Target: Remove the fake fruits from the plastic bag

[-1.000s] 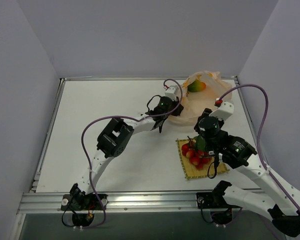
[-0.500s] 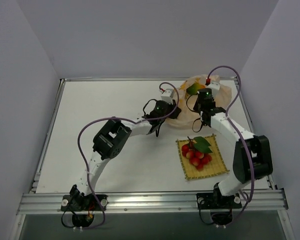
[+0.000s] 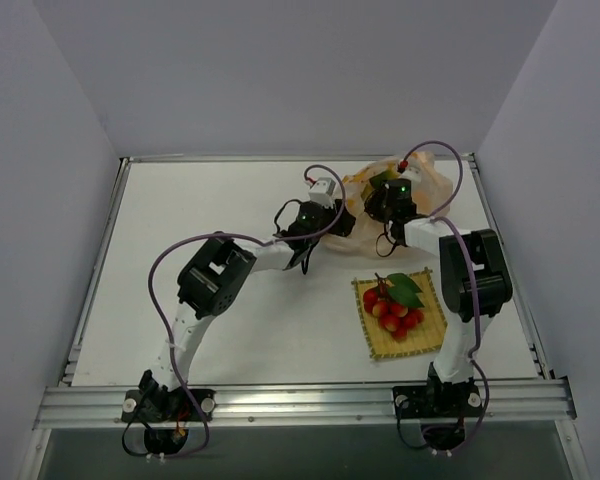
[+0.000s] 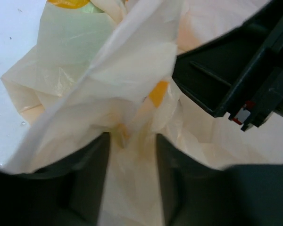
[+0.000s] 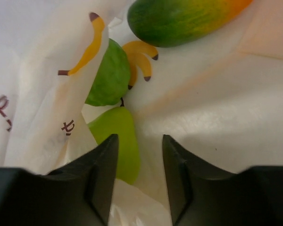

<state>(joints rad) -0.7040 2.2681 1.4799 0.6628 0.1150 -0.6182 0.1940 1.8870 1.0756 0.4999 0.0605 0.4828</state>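
Observation:
Next, my left gripper pinches and steadies the bag (image 4: 132,153) before my right gripper lifts the nearer green fruit, because the bag's loose side overlaps that fruit.
The plastic bag (image 3: 432,186) lies crumpled at the back right of the table. My left gripper (image 3: 340,222) is at its left edge. In the left wrist view its jaws stand open (image 4: 132,139) with loose bag film (image 4: 127,89) between them. My right gripper (image 3: 380,198) is over the bag's mouth, open (image 5: 139,140). Inside the bag lie a green-orange mango (image 5: 184,19) and two round green fruits (image 5: 111,77) (image 5: 121,141); the nearer one touches the left finger (image 5: 101,169). The red berry bunch (image 3: 392,310) rests outside the bag.
The berry bunch lies on a square yellow woven mat (image 3: 432,338) at the front right. The right arm's elbow (image 3: 472,272) stands beside the mat. Grey walls close in the table; a metal rail (image 3: 300,403) runs along the near edge.
The right arm has swung from over the mat, leaving the berry bunch there, back to the bag's mouth. Both grippers have opened. The left gripper has shifted slightly left.

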